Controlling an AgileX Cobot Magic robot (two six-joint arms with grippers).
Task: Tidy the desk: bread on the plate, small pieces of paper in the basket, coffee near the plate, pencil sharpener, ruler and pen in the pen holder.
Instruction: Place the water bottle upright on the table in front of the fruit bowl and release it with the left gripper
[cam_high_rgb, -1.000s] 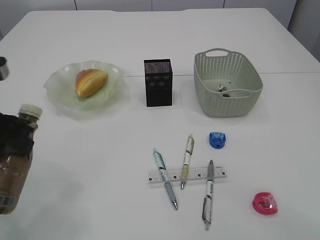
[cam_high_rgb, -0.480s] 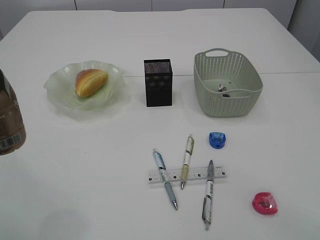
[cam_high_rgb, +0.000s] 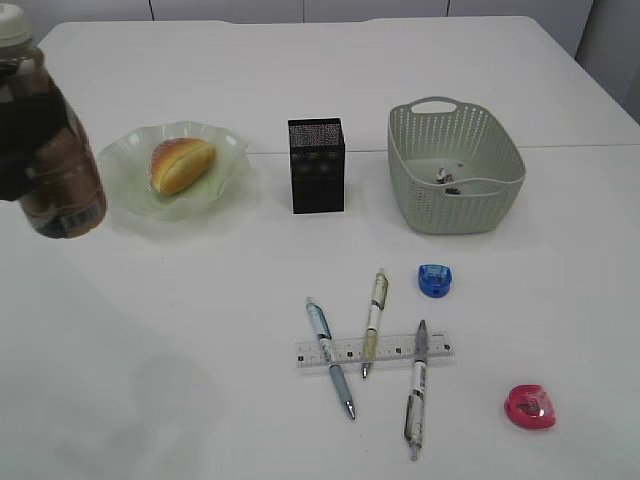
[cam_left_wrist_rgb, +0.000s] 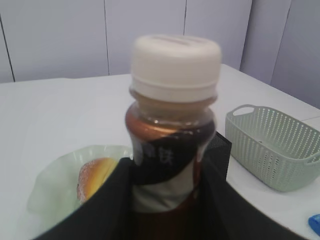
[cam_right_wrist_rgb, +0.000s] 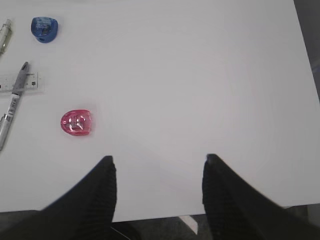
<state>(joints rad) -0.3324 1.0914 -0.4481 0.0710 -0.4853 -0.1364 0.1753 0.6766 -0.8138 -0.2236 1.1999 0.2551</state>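
Observation:
My left gripper needs to let go of the brown coffee bottle, and I need to leave it on the table (cam_high_rgb: 160, 271) just in front of the green plate.
My left gripper (cam_left_wrist_rgb: 165, 195) is shut on the brown coffee bottle (cam_high_rgb: 50, 150), which also shows in the left wrist view (cam_left_wrist_rgb: 172, 135), held in the air at the far left beside the green plate (cam_high_rgb: 120, 185). The bread (cam_high_rgb: 181, 164) lies on the plate. The black pen holder (cam_high_rgb: 317, 166) stands in the middle. Three pens (cam_high_rgb: 373, 322) lie across a clear ruler (cam_high_rgb: 345, 352). A blue sharpener (cam_high_rgb: 435, 280) and a pink sharpener (cam_high_rgb: 530, 407) lie to the right. My right gripper (cam_right_wrist_rgb: 159, 167) is open and empty over the table's near right edge.
A pale green basket (cam_high_rgb: 490, 195) with small paper pieces inside (cam_high_rgb: 447, 177) stands right of the pen holder. The table's right edge shows in the right wrist view (cam_right_wrist_rgb: 306, 75). In that view the pink sharpener (cam_right_wrist_rgb: 76, 122) lies left of the jaws.
The coffee bottle in my left gripper has risen and moved up and to the right, from the low left edge toward the plate. The rest has not moved.

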